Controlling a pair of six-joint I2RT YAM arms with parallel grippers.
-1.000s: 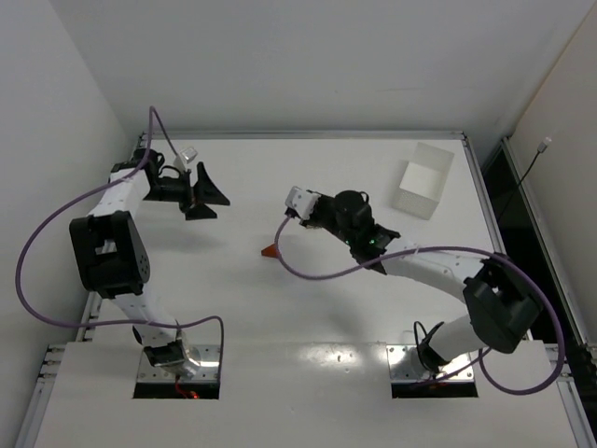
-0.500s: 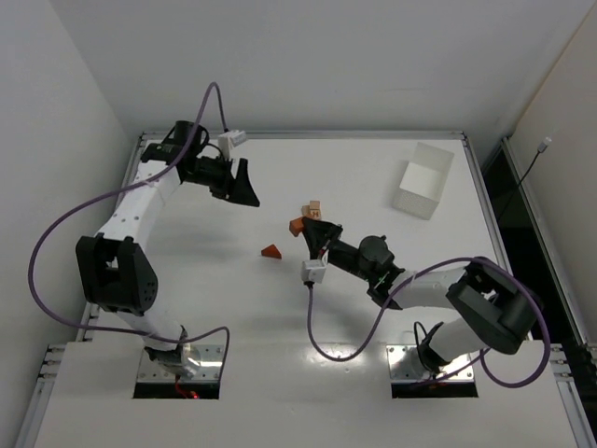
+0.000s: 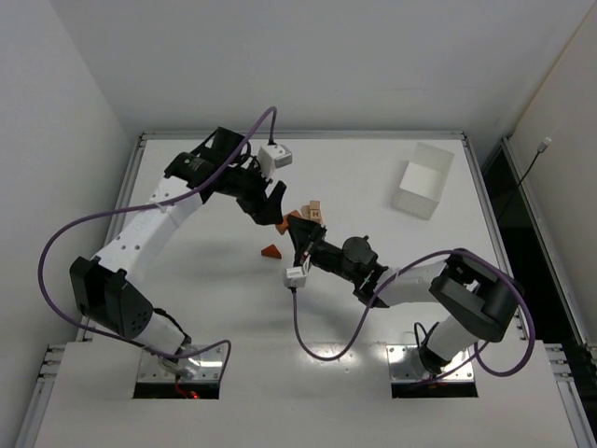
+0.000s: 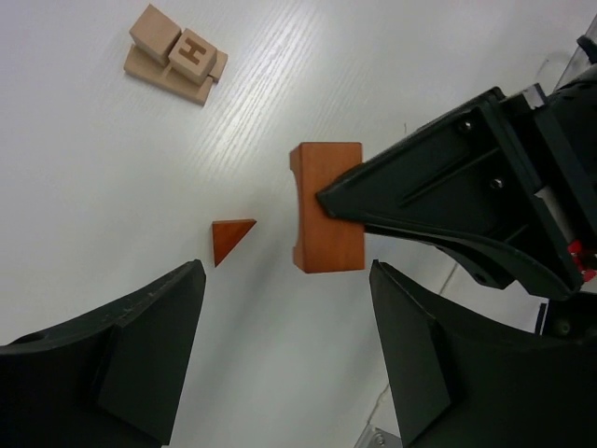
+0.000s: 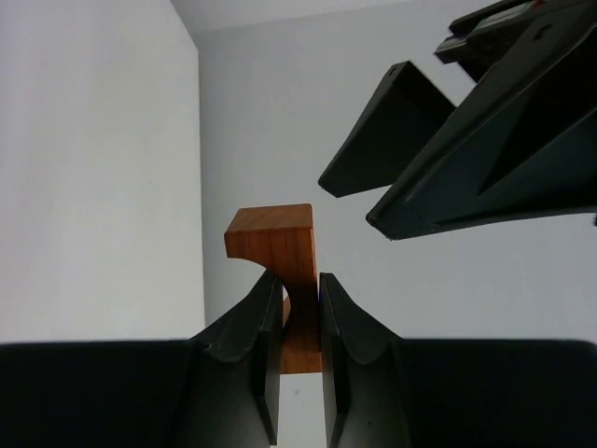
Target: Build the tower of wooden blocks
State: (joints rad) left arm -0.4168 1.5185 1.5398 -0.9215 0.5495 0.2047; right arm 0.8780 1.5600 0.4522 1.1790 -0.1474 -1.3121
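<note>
The arch block sits at a slant to the robot's open left gripper, so that gripper should straighten up to it before closing on the arch block's loose end (image 4: 328, 257).
My right gripper (image 3: 298, 228) is shut on a reddish-orange arch block (image 3: 284, 222), which it grips at the thin middle (image 5: 297, 271) and holds above the table. My left gripper (image 3: 269, 202) is open and hovers just over that block, whose flat face (image 4: 326, 219) lies ahead of its spread fingers. A small orange wedge (image 3: 271, 250) lies on the table beside it and also shows in the left wrist view (image 4: 230, 239). A cluster of pale tan blocks (image 3: 313, 211), one marked H (image 4: 191, 54), lies just beyond.
A white rectangular tray (image 3: 423, 179) stands at the back right. The left arm's purple cable loops over the left side of the table (image 3: 56, 252). The right arm's cable (image 3: 317, 350) loops near the front.
My left arm has swung from the far left to the centre, over the orange arch block. My right gripper has turned and shifted slightly left.
</note>
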